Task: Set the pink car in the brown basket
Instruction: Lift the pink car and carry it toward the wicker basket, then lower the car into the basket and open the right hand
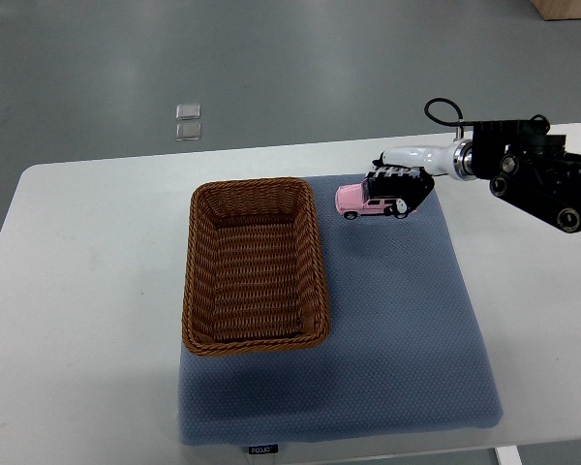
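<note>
I will release the pink car from my right gripper near the middle of the brown basket [255, 252], a little toward the far end of the basket.
The pink car [361, 201] is a small toy with black wheels, just right of the brown basket's far right corner, over the blue mat. My right hand [399, 188] reaches in from the right edge and its black fingers are curled over the car's right end, gripping it. I cannot tell whether the car rests on the mat or hangs slightly above it. The brown basket [255, 265] is a rectangular wicker one, empty, lying on the mat's left part. My left arm does not show.
A blue-grey mat [397, 329] covers the middle of the white table [77, 291]. Two small clear squares [188, 121] lie on the grey floor beyond the table's far edge.
</note>
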You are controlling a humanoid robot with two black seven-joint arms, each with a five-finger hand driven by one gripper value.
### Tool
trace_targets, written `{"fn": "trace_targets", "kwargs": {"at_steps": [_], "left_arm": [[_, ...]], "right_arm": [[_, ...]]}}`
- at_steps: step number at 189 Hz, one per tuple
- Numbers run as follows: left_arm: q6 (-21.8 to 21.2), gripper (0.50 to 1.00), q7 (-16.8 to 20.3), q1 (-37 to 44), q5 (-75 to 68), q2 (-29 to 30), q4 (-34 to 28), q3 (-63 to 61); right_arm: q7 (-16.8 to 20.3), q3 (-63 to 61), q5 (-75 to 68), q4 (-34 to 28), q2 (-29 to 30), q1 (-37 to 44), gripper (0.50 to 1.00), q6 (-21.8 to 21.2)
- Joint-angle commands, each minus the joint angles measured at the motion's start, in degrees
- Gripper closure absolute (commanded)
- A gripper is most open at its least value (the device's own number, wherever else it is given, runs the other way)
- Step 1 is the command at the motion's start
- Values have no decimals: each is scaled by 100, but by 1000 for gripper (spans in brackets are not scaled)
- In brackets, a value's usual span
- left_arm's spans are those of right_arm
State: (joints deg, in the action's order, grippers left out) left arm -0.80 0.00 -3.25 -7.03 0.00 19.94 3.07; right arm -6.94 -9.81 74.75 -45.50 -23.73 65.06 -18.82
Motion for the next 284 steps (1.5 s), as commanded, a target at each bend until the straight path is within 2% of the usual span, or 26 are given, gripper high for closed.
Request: {"fn": "trace_targets", "kwargs": {"at_steps": [1, 28, 65, 104, 142, 180, 193, 211, 223, 231, 232, 237, 238, 239, 240, 241, 244, 250, 260, 284], "left_arm": [[1, 500, 0, -1, 0, 0, 10, -8], [1, 500, 0, -1, 0, 0, 18, 0], [-8, 500, 0, -1, 0, 0, 27, 0], [-8, 500, 0, -1, 0, 0, 45, 18], [-8, 500, 0, -1, 0, 0, 45, 18], [1, 500, 0, -1, 0, 0, 45, 9], [1, 500, 0, -1, 0, 0, 45, 18], [9, 500, 0, -1, 0, 0, 45, 18], [9, 500, 0, -1, 0, 0, 36, 18], [9, 500, -8, -1, 0, 0, 27, 9], [9, 500, 0, -1, 0, 0, 27, 9], [9, 500, 0, -1, 0, 0, 27, 9], [9, 500, 0, -1, 0, 0, 27, 9], [9, 500, 0, -1, 0, 0, 27, 9], [9, 500, 0, -1, 0, 0, 27, 9], [9, 500, 0, -1, 0, 0, 27, 9], [9, 500, 0, -1, 0, 0, 27, 9], [9, 500, 0, -1, 0, 0, 27, 9], [9, 500, 0, -1, 0, 0, 27, 0], [9, 500, 0, -1, 0, 0, 27, -8]], "right_arm": [[-53, -74, -57, -214, -386, 323, 1000, -360], [-44, -197, -127, -566, -650, 587, 1000, -553], [79, -241, -189, -812, -351, 850, 1000, -597], [220, -206, -189, -733, 747, 938, 1000, -527], [281, -127, -127, -197, 1837, 877, 1000, -422], [272, 102, -101, 164, 2285, 622, 1000, -70], [263, 190, -92, 243, 2338, 525, 965, 53], [255, 207, -92, 269, 2356, 384, 946, 97], [246, 207, -92, 278, 2356, 332, 897, 124], [246, 207, -92, 278, 2356, 305, 834, 133], [246, 199, -92, 278, 2356, 297, 810, 133], [237, 199, -92, 278, 2347, 288, 760, 133], [237, 199, -92, 278, 2347, 288, 732, 133], [237, 199, -92, 278, 2347, 288, 732, 133], [228, 199, -92, 287, 2347, 288, 706, 133], [228, 199, -92, 287, 2347, 288, 705, 133], [228, 190, -92, 287, 2338, 288, 663, 133], [220, 181, -101, 287, 2329, 288, 628, 124], [220, 181, -101, 287, 2321, 279, 599, 124], [220, 102, -110, 287, 2285, 235, 591, 133]]}}
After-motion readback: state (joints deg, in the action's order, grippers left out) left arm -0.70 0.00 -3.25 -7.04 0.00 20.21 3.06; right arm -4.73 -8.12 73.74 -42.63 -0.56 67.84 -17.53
